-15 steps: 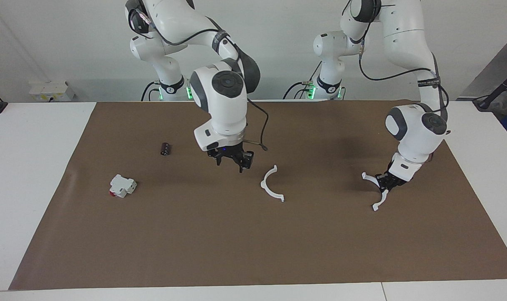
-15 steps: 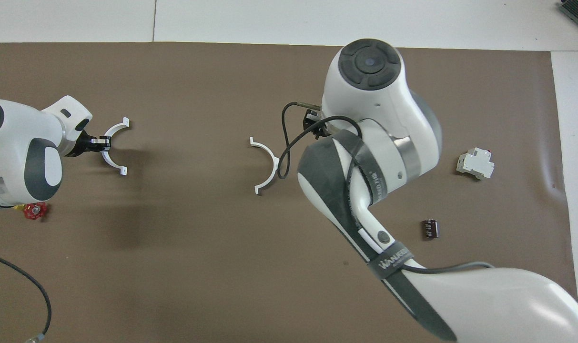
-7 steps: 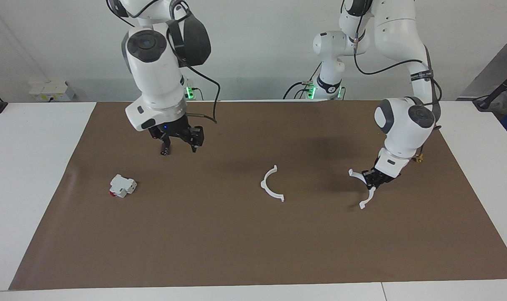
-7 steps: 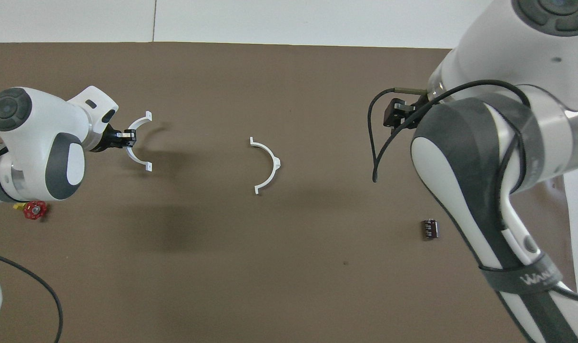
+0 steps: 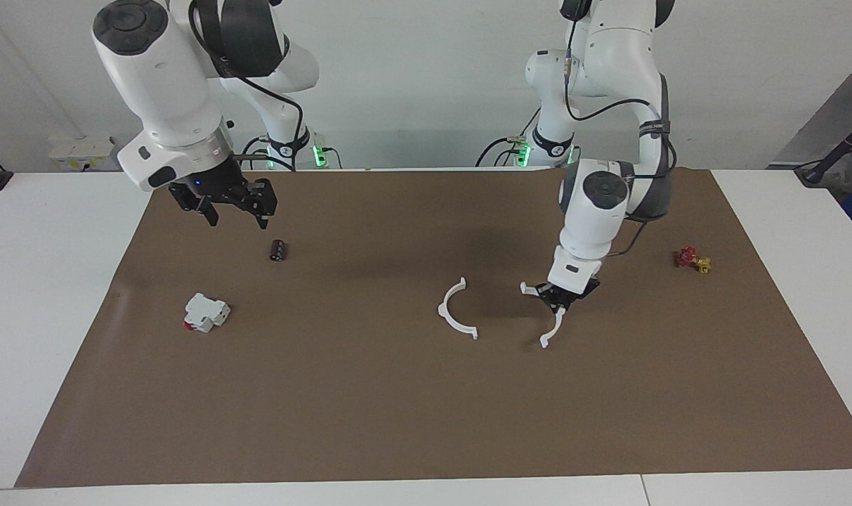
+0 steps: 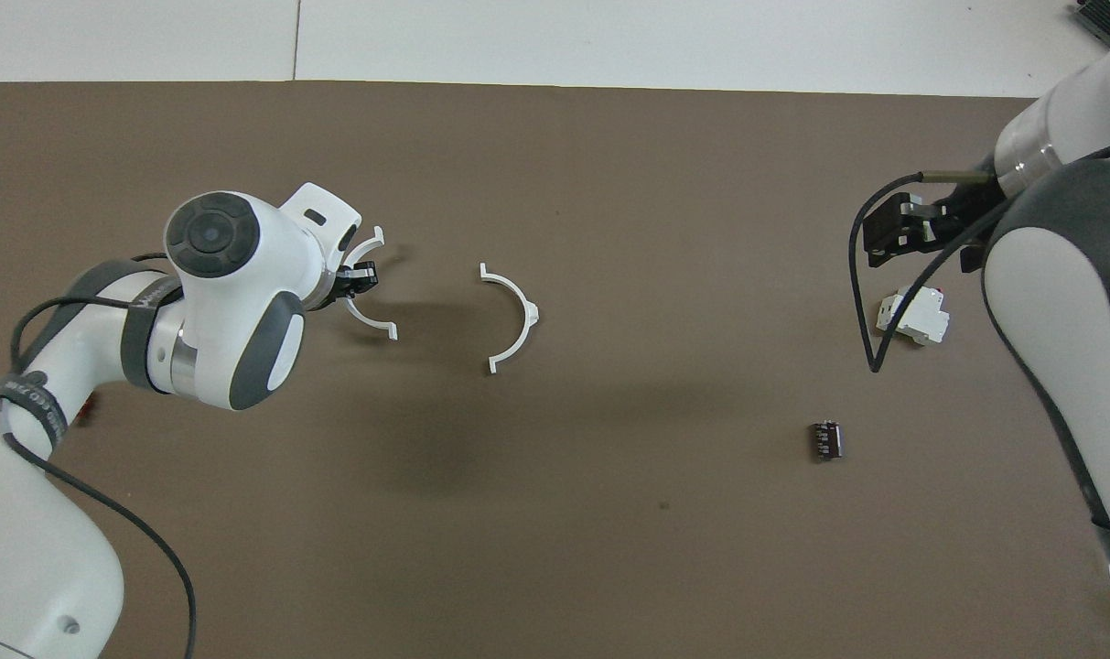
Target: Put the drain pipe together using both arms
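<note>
My left gripper is going to the mat [image 6: 452, 320] against the open side of the lying half-ring. It will let go of its half-ring, now held low over the mat, there.
The drain pipe is two white half-rings. One half-ring [image 5: 442, 308] lies flat at the middle of the brown mat and also shows in the overhead view [image 6: 525, 307]. My left gripper [image 5: 560, 301] is shut on the other half-ring [image 5: 551, 334], held low over the mat beside the lying one. A gap stays between the two, and their open sides face each other. The left gripper [image 6: 362, 277] and its held half-ring [image 6: 371, 322] also show in the overhead view. My right gripper [image 5: 229, 205] is open and empty, raised over the mat at the right arm's end [image 6: 911, 233].
A small black cylinder [image 5: 278, 250] and a blocky white-and-red part [image 5: 205, 313] lie on the brown mat [image 5: 426, 422] at the right arm's end. A small red-and-yellow valve [image 5: 692, 259] lies at the left arm's end. White table surrounds the mat.
My left gripper carried its half-ring toward the middle, close to the lying half-ring. My right arm swung up and away from the middle to its own end of the table.
</note>
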`<act>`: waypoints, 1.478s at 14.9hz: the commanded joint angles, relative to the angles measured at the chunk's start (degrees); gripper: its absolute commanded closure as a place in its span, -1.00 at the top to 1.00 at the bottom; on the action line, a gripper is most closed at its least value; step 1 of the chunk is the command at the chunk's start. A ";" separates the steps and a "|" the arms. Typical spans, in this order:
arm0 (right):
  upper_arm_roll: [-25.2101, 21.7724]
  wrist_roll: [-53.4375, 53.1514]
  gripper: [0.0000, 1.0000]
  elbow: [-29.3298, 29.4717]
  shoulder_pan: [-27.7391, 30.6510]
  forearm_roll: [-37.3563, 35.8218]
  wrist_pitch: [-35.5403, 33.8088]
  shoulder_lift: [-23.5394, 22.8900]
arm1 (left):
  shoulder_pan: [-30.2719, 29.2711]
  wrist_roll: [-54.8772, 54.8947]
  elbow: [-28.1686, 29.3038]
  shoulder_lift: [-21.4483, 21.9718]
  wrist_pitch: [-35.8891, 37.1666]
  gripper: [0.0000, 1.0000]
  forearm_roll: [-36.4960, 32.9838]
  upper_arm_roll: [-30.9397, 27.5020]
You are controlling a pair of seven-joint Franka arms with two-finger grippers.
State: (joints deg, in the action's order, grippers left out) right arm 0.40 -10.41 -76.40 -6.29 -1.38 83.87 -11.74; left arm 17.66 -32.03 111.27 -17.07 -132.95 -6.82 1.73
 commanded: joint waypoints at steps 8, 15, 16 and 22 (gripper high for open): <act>0.48 9.01 0.72 -10.06 4.36 0.33 -1.25 8.83 | 8.71 -9.10 -0.79 -4.29 -4.78 -1.00 -2.67 -0.85; 0.48 9.01 0.71 -12.89 4.88 0.24 -0.46 10.78 | 10.38 -9.19 1.14 -3.85 -4.08 -1.00 -2.67 -0.76; 0.48 9.01 0.71 -13.07 4.88 0.24 -0.37 10.95 | 10.47 -9.19 1.23 -3.85 -4.08 -1.00 -2.67 -0.76; 0.48 9.18 0.74 -13.25 5.32 0.24 1.30 10.86 | 10.82 -9.01 2.02 -3.67 -4.78 -1.00 -2.67 -0.58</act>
State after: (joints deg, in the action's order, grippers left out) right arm 0.36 -2.90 -87.43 -2.16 -1.38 83.54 -2.57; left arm 26.96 -39.94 111.27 -21.14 -136.92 -8.05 1.72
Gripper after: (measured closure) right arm 0.132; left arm 0.793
